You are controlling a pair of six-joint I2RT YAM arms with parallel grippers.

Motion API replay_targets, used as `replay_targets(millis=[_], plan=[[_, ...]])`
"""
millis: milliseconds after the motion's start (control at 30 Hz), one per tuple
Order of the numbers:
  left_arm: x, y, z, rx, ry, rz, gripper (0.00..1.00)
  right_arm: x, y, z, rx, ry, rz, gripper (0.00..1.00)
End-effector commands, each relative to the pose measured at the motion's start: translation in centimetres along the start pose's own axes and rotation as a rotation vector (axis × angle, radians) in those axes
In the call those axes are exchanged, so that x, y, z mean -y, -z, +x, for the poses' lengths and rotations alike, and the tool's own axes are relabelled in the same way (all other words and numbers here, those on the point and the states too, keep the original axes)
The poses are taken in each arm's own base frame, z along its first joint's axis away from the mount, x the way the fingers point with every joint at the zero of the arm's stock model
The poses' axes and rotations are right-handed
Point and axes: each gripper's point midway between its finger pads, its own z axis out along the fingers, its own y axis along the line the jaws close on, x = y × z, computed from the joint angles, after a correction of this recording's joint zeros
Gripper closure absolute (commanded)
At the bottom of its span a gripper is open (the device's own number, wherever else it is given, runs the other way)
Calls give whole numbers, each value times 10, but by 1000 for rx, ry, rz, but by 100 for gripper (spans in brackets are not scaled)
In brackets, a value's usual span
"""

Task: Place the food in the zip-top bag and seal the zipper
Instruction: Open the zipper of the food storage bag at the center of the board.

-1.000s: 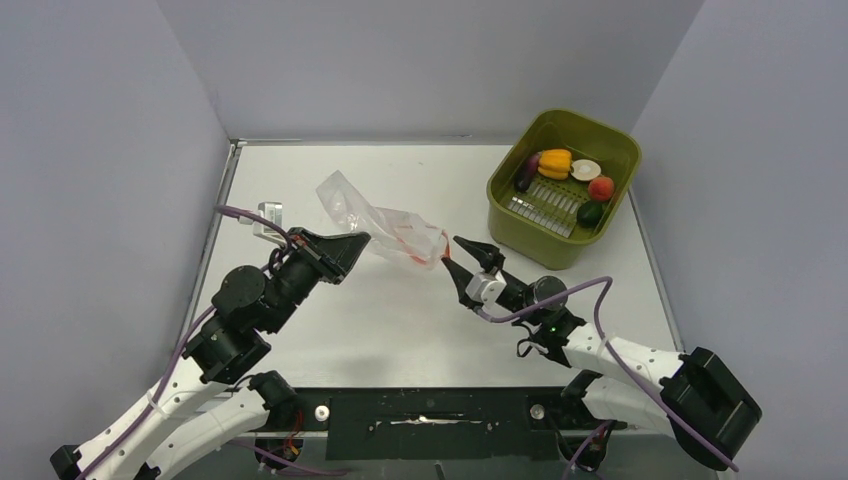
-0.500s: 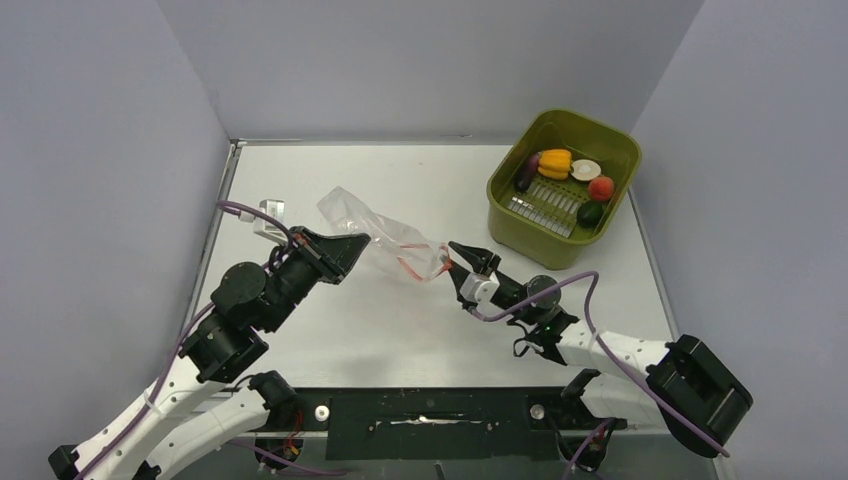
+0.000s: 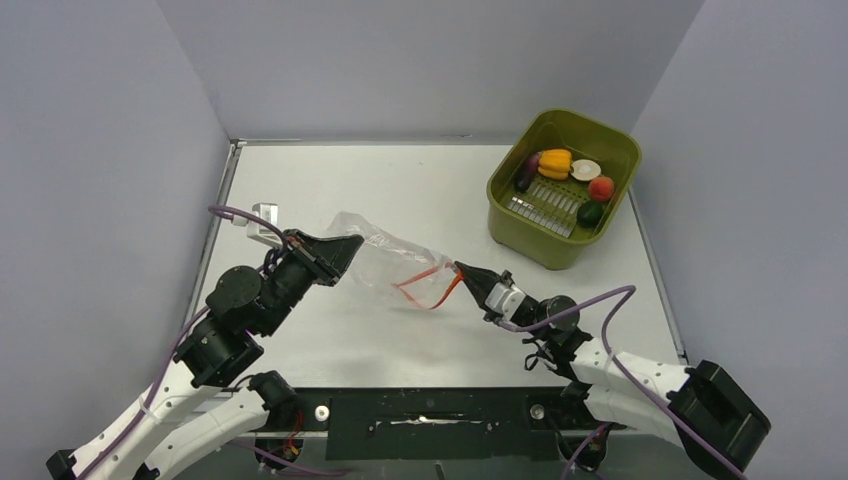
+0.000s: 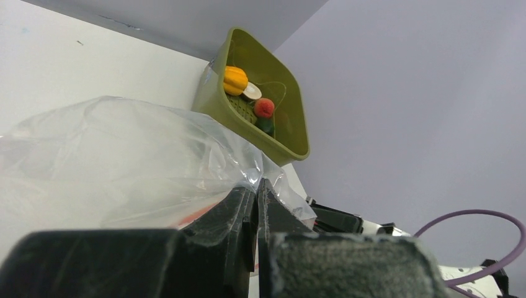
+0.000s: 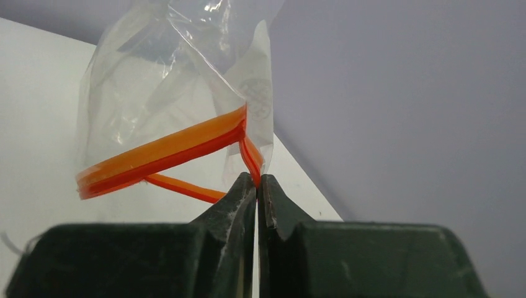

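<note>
My left gripper is holding the crinkled edge of the bag, far from the bag's opening. It should let go and then take the red-orange zipper (image 3: 403, 287) to open the bag.
The clear zip-top bag (image 3: 385, 262) hangs stretched between my two grippers above the table. My left gripper (image 3: 352, 243) is shut on the bag's crinkled left edge (image 4: 257, 186). At the bag's right end my right gripper (image 3: 462, 270) is shut on one end of the red-orange zipper (image 5: 167, 149); the mouth gapes, with the two strips apart. The food lies in the olive-green basket (image 3: 520, 235): yellow-orange pepper (image 3: 555, 162), pale slice (image 3: 586, 169), red fruit (image 3: 600, 188), dark green piece (image 3: 590, 212) and purple piece (image 3: 525, 176).
The basket stands at the table's back right, close to the right wall. A small pale camera is fixed to the left arm. Grey walls close in the table on three sides.
The right gripper has gone from open to shut on the zipper's end. The right gripper has moved a little to the right, the bag's body has shifted toward the near edge, and the bag hangs lower and flatter.
</note>
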Motion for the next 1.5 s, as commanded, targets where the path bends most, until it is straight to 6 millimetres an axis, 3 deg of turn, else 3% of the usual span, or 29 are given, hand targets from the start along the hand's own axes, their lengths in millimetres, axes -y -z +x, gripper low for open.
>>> replay_targets(millis=[0, 167, 333, 367, 433, 567, 633, 800, 900, 1100, 1167, 1300, 1367, 1467], plan=[[-1, -4, -15, 59, -49, -29, 100, 3, 11, -18, 31, -168, 48, 100], [-28, -14, -3, 49, -83, -132, 100, -6, 27, -25, -11, -359, 40, 100], [-33, -22, 8, 11, -85, -146, 100, -19, 42, -25, -22, -441, 23, 100], [-33, -23, 10, 7, -84, -146, 96, -19, 44, -23, -29, -461, 29, 100], [-31, -25, 10, 4, -85, -140, 75, -16, 44, -23, -39, -520, 56, 100], [-25, -26, 5, -1, -188, -110, 43, -15, 36, -24, -84, -702, 82, 100], [-21, -26, 1, -3, -242, -96, 35, -18, 28, -28, -118, -804, 63, 100], [-3, -28, 9, -71, -347, 10, 34, -18, 9, -27, -239, -1075, 118, 100], [-3, -33, 31, -161, -374, 48, 34, -9, 4, -20, -285, -1195, 219, 100], [-20, -44, 82, -361, -366, 47, 39, -3, 4, 13, -455, -1436, 481, 100], [-12, -47, 96, -409, -350, 106, 39, -4, 4, 18, -463, -1501, 533, 100], [3, -57, 96, -392, -320, 153, 39, -7, 9, 34, -516, -1590, 648, 100], [1, -61, 92, -368, -340, 135, 39, -8, 12, 39, -540, -1600, 678, 100], [3, -61, 103, -391, -343, 168, 39, -8, 12, 39, -537, -1615, 686, 100]])
